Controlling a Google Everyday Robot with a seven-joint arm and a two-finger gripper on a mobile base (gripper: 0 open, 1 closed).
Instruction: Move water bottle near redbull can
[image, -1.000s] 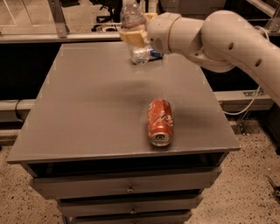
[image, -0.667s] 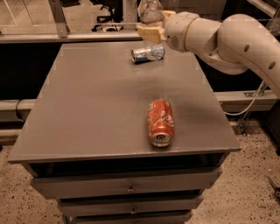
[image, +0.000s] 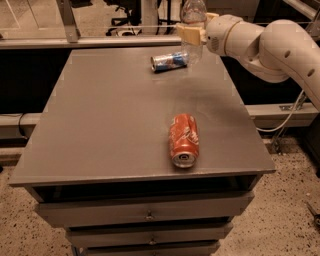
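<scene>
My gripper is going to let go of the water bottle upright on the grey table (image: 196, 70), next to the end of the redbull can nearest my arm. The bottle is now held above the table.
The clear water bottle (image: 193, 30) is held upright in my gripper (image: 190, 34) above the far right part of the grey table (image: 110, 115). The gripper's tan fingers are shut around the bottle's middle. The bottle's cap is cut off by the top edge of the view. The redbull can (image: 169, 61), silver and blue, lies on its side on the table just left of the bottle's base, close to the far edge. My white arm (image: 265, 45) comes in from the right.
A fatter red-orange soda can (image: 183, 139) lies on its side near the table's front right. The table has drawers (image: 145, 212) below its front edge. A metal rail (image: 75, 42) runs behind the table.
My gripper has carried the water bottle to the right and a little up, uncovering the redbull can that the bottle stood in front of. The cans have not moved.
</scene>
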